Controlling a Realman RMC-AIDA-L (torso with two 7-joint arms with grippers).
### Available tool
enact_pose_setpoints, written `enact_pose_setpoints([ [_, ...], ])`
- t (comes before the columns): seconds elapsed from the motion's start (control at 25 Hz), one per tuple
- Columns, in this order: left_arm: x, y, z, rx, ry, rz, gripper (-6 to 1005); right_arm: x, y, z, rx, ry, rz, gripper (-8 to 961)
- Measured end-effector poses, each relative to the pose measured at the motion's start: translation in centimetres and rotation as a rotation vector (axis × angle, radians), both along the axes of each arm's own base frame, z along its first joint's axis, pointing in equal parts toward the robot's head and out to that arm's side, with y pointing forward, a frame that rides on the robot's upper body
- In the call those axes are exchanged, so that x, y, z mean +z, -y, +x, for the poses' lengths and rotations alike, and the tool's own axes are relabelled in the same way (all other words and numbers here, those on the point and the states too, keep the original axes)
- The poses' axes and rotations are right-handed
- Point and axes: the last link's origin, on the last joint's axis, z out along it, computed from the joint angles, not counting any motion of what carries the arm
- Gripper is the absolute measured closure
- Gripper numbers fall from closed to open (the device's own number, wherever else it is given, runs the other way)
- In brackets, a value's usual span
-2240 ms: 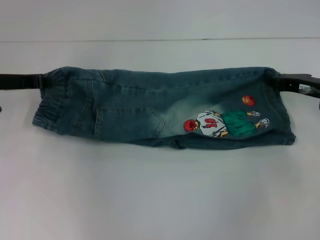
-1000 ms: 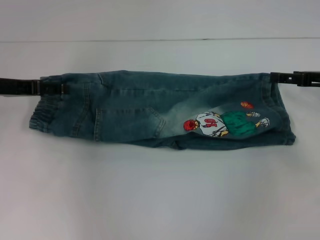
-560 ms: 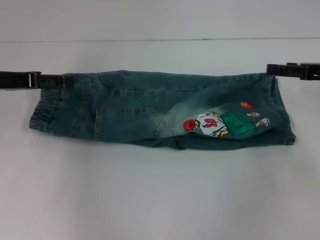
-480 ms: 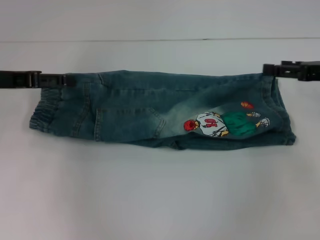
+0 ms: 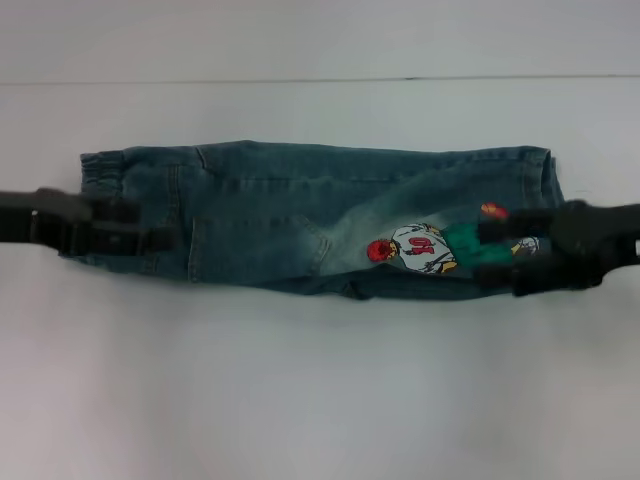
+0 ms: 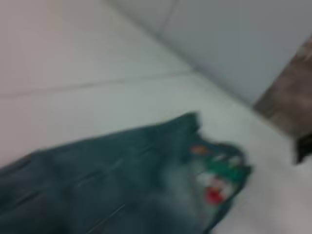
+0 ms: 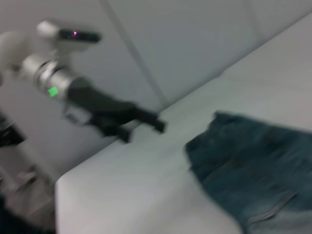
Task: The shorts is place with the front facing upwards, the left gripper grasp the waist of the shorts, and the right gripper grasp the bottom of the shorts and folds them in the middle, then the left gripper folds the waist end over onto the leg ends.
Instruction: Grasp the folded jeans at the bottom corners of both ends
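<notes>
Next, my left gripper closes on the near corner of the elastic waist (image 5: 94, 257) of the denim shorts, to fold the waist end over.
The denim shorts (image 5: 300, 220) lie folded lengthwise on the white table (image 5: 320, 380). The elastic waist (image 5: 100, 170) is at the left and the leg ends (image 5: 535, 170) at the right, with a cartoon patch (image 5: 430, 248) facing up. My left gripper (image 5: 150, 225) hovers blurred over the near waist corner, jaws apart and holding nothing. At the near leg-end corner my right gripper (image 5: 490, 252), also blurred, is open and empty. The right wrist view shows the left gripper (image 7: 146, 124) beside the shorts (image 7: 253, 165). The left wrist view shows the shorts (image 6: 122, 180) and patch (image 6: 214, 180).
A grey wall (image 5: 320, 40) meets the table's far edge. White tabletop stretches in front of and behind the shorts. In the right wrist view the table's side edge (image 7: 63, 180) drops off below the left arm (image 7: 58, 80).
Both grippers left the shorts' far edge and swung toward me, now over the near corners of the waist and leg ends. The shorts lie flat and unmoved since 0.6 s ago.
</notes>
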Motion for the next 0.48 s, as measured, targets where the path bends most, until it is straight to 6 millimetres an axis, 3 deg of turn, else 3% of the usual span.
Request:
enact_pose_setpoints([
  [0.24, 0.5, -1.8, -4.2, 0.214, -0.238, 0.112, 51, -0.9, 0.4, 0.3, -0.008, 0.010, -0.018, 8],
  [0.48, 0.3, -3.4, -6.1, 0.298, -0.307, 0.223, 51, -1.6, 0.3, 0.1, -0.005, 0.019, -0.025, 8],
])
